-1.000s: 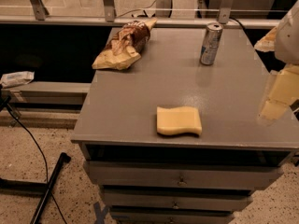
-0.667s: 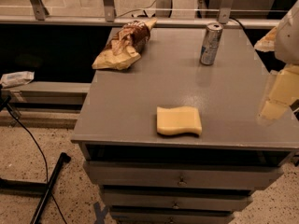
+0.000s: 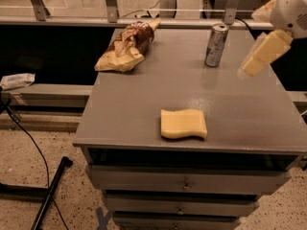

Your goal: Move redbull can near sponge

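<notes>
Next, I close my gripper on the upper part (image 3: 218,35) of the redbull can, just under the can's shiny top.
The redbull can (image 3: 217,45), silver and blue with a shiny top, stands upright at the back right of the grey cabinet top (image 3: 144,99). The sponge (image 3: 183,124), flat and pale yellow with wavy edges, lies near the front edge, left of and well in front of the can. My gripper (image 3: 248,70) hangs from the white arm (image 3: 291,4) at the upper right. It is in the air just right of the can and a little nearer the front, not touching it.
A crumpled brown and tan snack bag (image 3: 127,47) lies at the back left of the top. Drawers (image 3: 187,181) run below the front edge. A rail with metal posts (image 3: 111,4) runs behind. Cables (image 3: 29,143) and a black bar (image 3: 50,190) lie on the floor at left.
My gripper has moved from the right edge of the top up and to the left, closer to the can. The can, sponge and bag have not moved.
</notes>
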Controlling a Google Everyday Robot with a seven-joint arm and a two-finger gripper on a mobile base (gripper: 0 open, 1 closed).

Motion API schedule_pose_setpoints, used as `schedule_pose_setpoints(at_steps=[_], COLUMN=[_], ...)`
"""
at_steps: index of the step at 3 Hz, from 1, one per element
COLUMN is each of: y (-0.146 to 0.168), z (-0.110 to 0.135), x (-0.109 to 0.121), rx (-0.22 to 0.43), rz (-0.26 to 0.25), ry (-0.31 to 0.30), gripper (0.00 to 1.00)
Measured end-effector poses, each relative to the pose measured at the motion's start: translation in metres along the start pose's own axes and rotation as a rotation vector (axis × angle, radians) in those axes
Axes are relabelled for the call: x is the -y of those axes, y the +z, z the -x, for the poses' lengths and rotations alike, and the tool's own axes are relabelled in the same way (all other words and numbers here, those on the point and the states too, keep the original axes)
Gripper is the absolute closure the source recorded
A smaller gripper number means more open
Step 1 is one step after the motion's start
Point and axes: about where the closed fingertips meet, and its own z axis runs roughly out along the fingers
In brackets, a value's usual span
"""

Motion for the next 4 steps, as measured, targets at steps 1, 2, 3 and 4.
schedule_pose_setpoints(at_steps=[1,2,3,4], y=[0.014,0.041,0.080,0.119], z=[0.023,0.043,0.053,0.046], x=[0.062,0.116,0.146,0.162], rx=[0.162,0.284,0.313,0.276], rz=[-0.082,-0.128,-0.131,-0.126], ry=[0.080,0.174,0.251,0.321], gripper=[0.00,0.00,0.00,0.00])
